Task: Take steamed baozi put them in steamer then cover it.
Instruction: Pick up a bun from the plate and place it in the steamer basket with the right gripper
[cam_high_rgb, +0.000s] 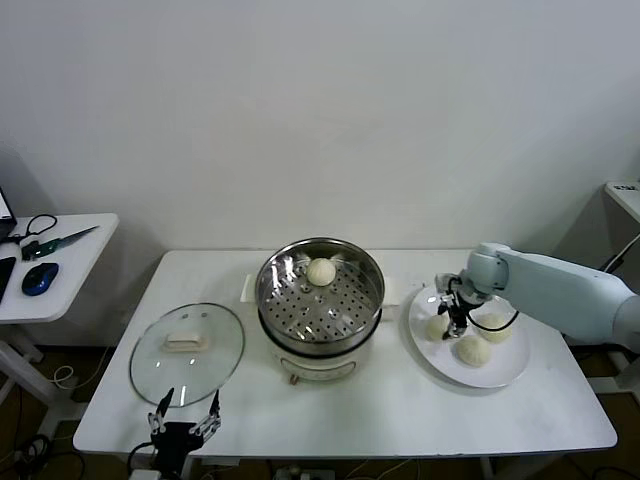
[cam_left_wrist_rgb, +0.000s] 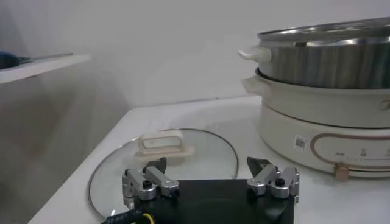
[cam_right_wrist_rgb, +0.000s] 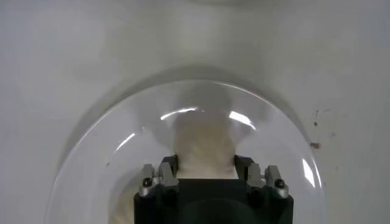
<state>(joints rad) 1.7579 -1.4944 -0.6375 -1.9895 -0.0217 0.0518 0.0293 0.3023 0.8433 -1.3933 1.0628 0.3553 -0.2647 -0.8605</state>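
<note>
The baozi in my right gripper needs to land between the steamer's other baozi and the rim (cam_high_rgb: 288, 297) facing the glass cover.
The steamer (cam_high_rgb: 320, 300) stands mid-table with one baozi (cam_high_rgb: 321, 271) on its perforated tray. To its right, a white plate (cam_high_rgb: 512, 368) carries three more baozi. My right gripper (cam_high_rgb: 452, 318) reaches down over the plate's left side and is shut on the leftmost baozi (cam_high_rgb: 436, 327). In the right wrist view that baozi (cam_right_wrist_rgb: 204, 146) sits pinched between both fingers of the right gripper (cam_right_wrist_rgb: 205, 167). The glass cover (cam_high_rgb: 187, 352) lies flat left of the steamer. My left gripper (cam_high_rgb: 185, 420) hangs open just in front of it, the cover (cam_left_wrist_rgb: 183, 164) beyond its fingertips in the left wrist view.
A side table (cam_high_rgb: 70, 265) at the far left holds a blue mouse (cam_high_rgb: 39, 278) and scissors (cam_high_rgb: 55, 241). The steamer's cream base with its knob (cam_left_wrist_rgb: 341, 173) faces the front edge. A white wall backs the table.
</note>
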